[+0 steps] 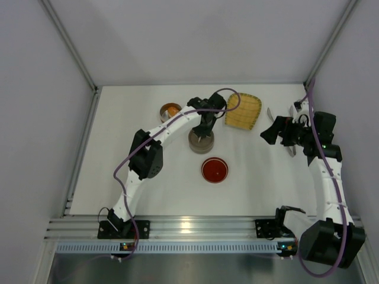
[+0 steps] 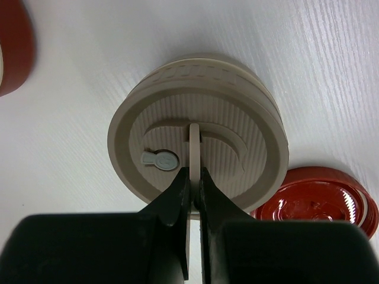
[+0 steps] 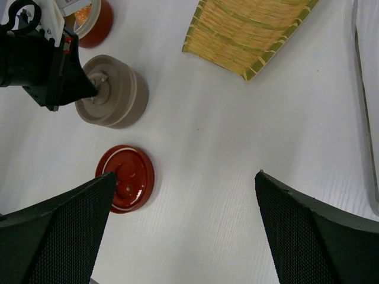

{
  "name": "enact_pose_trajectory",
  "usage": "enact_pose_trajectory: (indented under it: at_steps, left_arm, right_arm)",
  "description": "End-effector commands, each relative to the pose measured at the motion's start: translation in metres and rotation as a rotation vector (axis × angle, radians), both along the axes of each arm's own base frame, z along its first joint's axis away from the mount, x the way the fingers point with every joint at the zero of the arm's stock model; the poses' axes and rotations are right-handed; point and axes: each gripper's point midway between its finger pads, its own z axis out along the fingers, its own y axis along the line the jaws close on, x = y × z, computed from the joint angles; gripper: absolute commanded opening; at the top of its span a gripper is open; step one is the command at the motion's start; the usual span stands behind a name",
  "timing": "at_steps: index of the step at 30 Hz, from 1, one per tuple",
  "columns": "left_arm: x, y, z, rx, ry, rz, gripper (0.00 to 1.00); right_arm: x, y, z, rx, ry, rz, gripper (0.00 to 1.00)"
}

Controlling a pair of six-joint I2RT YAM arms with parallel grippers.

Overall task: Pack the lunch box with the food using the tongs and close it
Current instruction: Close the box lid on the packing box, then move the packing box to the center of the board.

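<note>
The robot's left gripper will put the beige lunch box level down on the bare table (image 1: 176, 186) beside the red lid, toward the aluminium rail.
My left gripper (image 2: 194, 171) is shut on the thin upright tab of a round beige ribbed lid (image 2: 237, 127). That lid sits on a beige lunch box tier (image 1: 201, 142) at mid-table. A red bowl (image 1: 170, 110) to its left holds an orange food chunk (image 3: 83, 15). A red lid (image 1: 214, 170) lies flat in front of the beige tier. The silver tongs (image 3: 359, 71) lie on the table at the far right, partly behind my right gripper (image 1: 271, 131). That gripper hovers open with nothing between its fingers (image 3: 71, 219).
A yellow woven tray (image 1: 243, 111) lies at the back between the two arms. White walls and metal posts enclose the table on three sides. An aluminium rail carrying the arm bases runs along the near edge.
</note>
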Motion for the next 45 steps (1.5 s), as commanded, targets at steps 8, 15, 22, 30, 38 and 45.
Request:
enact_pose_trajectory:
  at_steps: [8,15,22,30,38,45]
  left_arm:
    - [0.007,-0.005,0.004,0.011,-0.019,-0.026,0.0]
    - [-0.001,-0.003,-0.014,0.043,0.042,-0.082,0.0]
    - [-0.032,0.025,-0.012,0.084,0.09,-0.137,0.0]
    - [-0.091,0.069,-0.014,0.108,0.187,-0.215,0.0]
    - [-0.118,0.103,-0.031,0.176,0.214,-0.256,0.0]
    - [-0.125,0.097,-0.049,0.112,0.196,-0.45,0.0]
  right_arm:
    - [0.003,-0.001,0.009,0.004,-0.052,0.009,0.99]
    - [0.003,0.001,0.007,0.009,-0.046,0.021,0.99]
    - [0.0,0.004,0.005,0.016,-0.036,0.046,0.99]
    - [-0.005,0.007,0.006,0.017,-0.037,0.064,0.99]
    - [-0.005,0.009,0.005,0.032,-0.029,0.069,0.99]
    - [-0.006,0.01,0.005,0.021,-0.037,0.089,0.99]
